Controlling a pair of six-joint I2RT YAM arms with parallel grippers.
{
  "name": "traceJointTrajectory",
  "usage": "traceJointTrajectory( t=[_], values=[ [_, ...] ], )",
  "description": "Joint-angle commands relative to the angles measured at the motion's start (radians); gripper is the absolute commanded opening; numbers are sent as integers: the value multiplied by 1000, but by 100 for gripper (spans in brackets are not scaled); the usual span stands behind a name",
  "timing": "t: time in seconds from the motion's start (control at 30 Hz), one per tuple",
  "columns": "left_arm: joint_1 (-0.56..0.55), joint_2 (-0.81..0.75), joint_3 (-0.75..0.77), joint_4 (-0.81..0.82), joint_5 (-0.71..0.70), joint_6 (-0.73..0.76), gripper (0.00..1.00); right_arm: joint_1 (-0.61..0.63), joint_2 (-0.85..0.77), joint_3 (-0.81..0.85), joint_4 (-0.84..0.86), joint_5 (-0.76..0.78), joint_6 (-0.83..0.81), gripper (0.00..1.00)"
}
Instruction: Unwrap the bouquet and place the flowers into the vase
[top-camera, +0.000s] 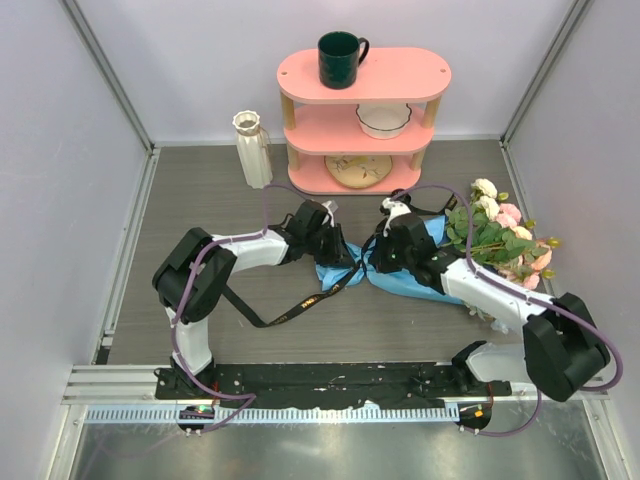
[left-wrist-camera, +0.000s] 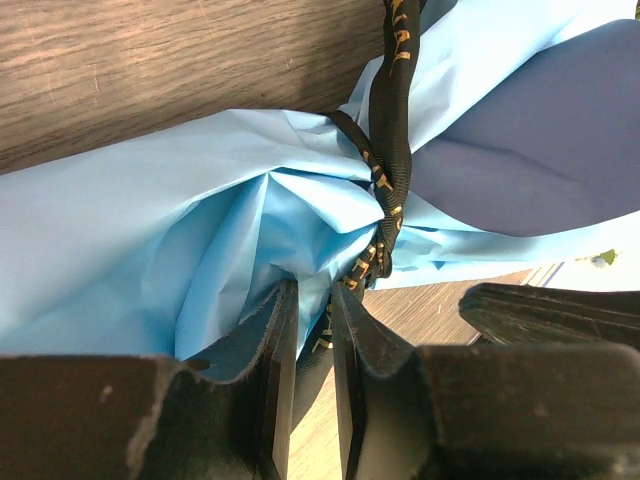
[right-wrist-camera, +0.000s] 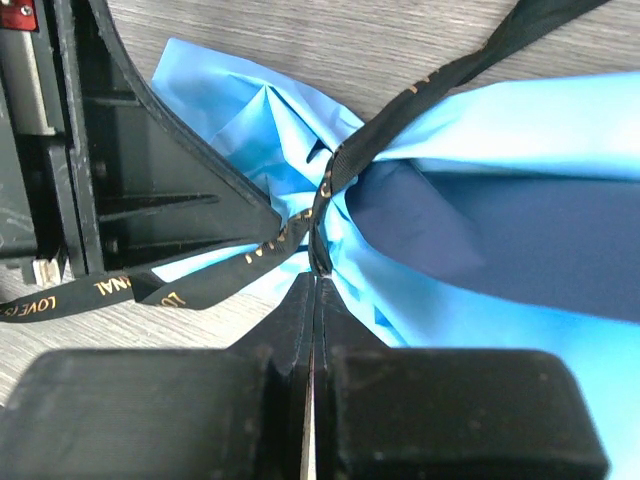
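Note:
My right fingers catch only the knot's lower edge on the black ribbon, so I should open and take the crossing ribbon (right-wrist-camera: 318, 218) deeper before pulling up.
The bouquet lies on the table, its blue paper (top-camera: 415, 280) pinched at the waist by a black ribbon (top-camera: 300, 303) that trails toward the front left. The flowers (top-camera: 500, 235) fan out at the right. My left gripper (top-camera: 338, 252) sits at the stem end, its jaws (left-wrist-camera: 312, 290) nearly together on a fold of blue paper (left-wrist-camera: 150, 250), with the ribbon (left-wrist-camera: 392, 150) running between them. From the other side, my right gripper (top-camera: 378, 262) meets the tie and its jaws (right-wrist-camera: 315, 278) are shut on the ribbon (right-wrist-camera: 440, 80) at the knot. The cream vase (top-camera: 253, 148) stands upright at the back left.
A pink three-tier shelf (top-camera: 365, 75) stands at the back with a dark green mug (top-camera: 340, 58) on top, a white bowl (top-camera: 383, 120) on the middle tier and a plate (top-camera: 358, 168) on the lowest. White walls close in both sides.

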Motion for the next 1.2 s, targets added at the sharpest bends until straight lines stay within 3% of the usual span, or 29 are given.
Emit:
traceJointTrajectory(
  t=[0.0,0.1,0.2,0.57,0.8,0.87,0.93,1.17],
  values=[
    [9,29,-28,0,-8,13,24,5,-75,-46,0,23,36,1],
    [11,31,-32,33,4,7,24,5,-72,-75,59,-9,28,1],
    [9,26,-33,31,6,7,24,3,-34,-63,86,-55,-9,16],
    [9,12,-36,30,10,4,25,5,92,-11,140,-51,-70,32],
    [8,3,-36,35,15,-2,26,11,69,3,132,-28,-85,31],
    [8,5,-33,37,18,-4,25,11,67,-2,145,-15,-84,19],
    [8,8,-32,37,22,-2,26,11,79,0,149,-17,-87,16],
    [6,-11,-33,37,19,-7,26,17,138,14,183,-32,-84,24]
  ],
)
